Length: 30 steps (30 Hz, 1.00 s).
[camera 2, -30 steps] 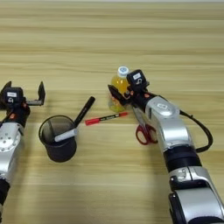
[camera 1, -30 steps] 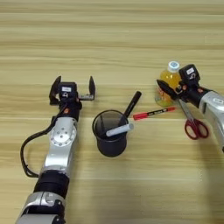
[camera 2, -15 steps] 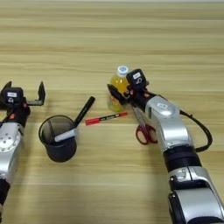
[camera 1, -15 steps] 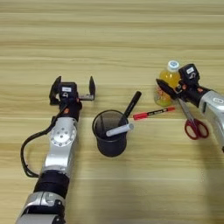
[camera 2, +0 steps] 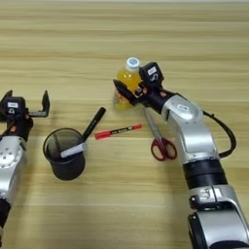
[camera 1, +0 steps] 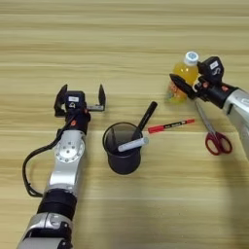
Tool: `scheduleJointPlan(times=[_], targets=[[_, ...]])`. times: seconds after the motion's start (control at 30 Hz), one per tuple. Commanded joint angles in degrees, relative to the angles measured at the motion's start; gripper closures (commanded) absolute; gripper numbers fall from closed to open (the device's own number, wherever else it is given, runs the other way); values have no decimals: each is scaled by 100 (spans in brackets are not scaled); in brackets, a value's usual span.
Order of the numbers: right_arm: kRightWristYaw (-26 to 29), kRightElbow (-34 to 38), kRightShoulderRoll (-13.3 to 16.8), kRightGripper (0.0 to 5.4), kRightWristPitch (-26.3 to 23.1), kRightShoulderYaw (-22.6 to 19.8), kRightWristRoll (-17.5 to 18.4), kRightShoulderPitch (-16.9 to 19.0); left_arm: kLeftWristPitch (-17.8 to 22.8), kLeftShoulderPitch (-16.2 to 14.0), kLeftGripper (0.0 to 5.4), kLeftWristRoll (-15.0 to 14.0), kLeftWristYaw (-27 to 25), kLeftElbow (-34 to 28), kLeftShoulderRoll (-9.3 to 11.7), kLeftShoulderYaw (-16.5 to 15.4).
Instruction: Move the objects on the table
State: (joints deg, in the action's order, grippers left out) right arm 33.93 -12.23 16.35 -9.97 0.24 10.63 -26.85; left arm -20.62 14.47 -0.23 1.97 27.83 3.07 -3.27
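Observation:
Next, my left gripper goes to the orange juice bottle's lower part (camera 1: 176, 94), just below my right gripper's front finger, and closes there.
A small bottle of orange juice (camera 1: 186, 70) with a white cap is held tilted above the table (camera 1: 121, 29) at the right. My right gripper (camera 2: 124, 90) is shut on it, with one black finger across its front and the other hidden behind. Red-handled scissors (camera 1: 214, 137) lie just below that arm. A grey-white marker (camera 1: 132, 144) rests in the black mesh cup (camera 1: 122, 156), and a separate black marker slants up to the right. My left gripper (camera 1: 81, 96) is open above and left of the cup, holding nothing.
A thin red pen (camera 1: 170, 125) lies between the cup and the scissors. My left arm runs down the left side with a black cable looping beside it. My right arm comes in from the lower right.

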Motion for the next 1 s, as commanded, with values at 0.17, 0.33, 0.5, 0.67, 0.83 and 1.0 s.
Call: scheduleJointPlan(times=[0.17, 0.33, 0.5, 0.67, 0.83, 1.0], targets=[[263, 619, 212, 177, -360, -62, 280, -299, 28, 133, 0, -9, -187, -291, 241, -81], [542, 887, 392, 178, -646, -57, 413, -356, 127, 236, 0, 7, -950, -989, 638, 174], [797, 1138, 555, 178, -864, -78, 573, -392, 331, 271, 0, -182, -1841, -1480, 1021, 374], [1042, 1487, 704, 178, -1057, -108, 770, -400, 775, 208, 0, -763, -2703, -2213, 1190, 512], [1173, 1822, 809, 178, -1176, -117, 927, -367, 1257, 117, 0, -1290, -3238, -2784, 1241, 561], [1292, 2300, 868, 178, -1322, -56, 1157, -279, 1805, -58, 0, -1746, -3752, -3354, 1217, 847]])
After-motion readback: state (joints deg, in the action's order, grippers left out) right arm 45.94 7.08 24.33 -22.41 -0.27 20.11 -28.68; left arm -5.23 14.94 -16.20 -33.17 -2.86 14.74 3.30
